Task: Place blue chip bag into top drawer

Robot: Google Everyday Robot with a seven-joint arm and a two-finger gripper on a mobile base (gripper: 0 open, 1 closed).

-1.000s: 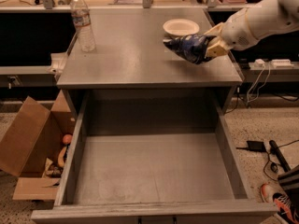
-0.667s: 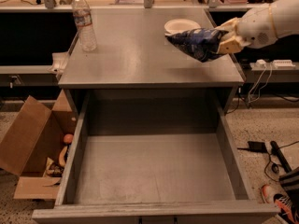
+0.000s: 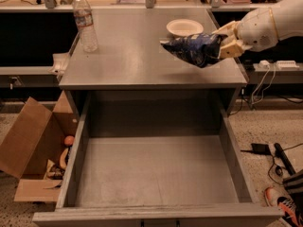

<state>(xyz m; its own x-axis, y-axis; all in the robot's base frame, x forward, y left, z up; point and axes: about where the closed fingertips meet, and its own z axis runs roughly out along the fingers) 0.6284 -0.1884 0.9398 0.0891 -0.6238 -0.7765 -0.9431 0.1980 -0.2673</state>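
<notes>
My gripper is going to release the blue chip bag on the drawer's bare bottom [image 3: 179,151], a little off-centre toward the side with the cables. The bag now hangs above the cabinet top.
The blue chip bag [image 3: 194,48] is a crinkled dark blue foil bag with light markings, held in the air above the right part of the grey cabinet top [image 3: 137,56]. My gripper [image 3: 226,40] reaches in from the right and is shut on the bag's right end. The bag hangs just in front of the white bowl [image 3: 184,28]. The top drawer [image 3: 156,174] is pulled wide open below the cabinet front, a deep grey box with a bare flat bottom.
A clear water bottle [image 3: 85,23] stands at the back left of the cabinet top. An open brown cardboard box [image 3: 35,148] with small items lies on the floor left of the drawer. Cables [image 3: 270,155] and a shoe [image 3: 283,207] lie on the floor at right.
My gripper has lifted the chip bag off the cabinet top, and it now hangs in the air in front of the bowl.
</notes>
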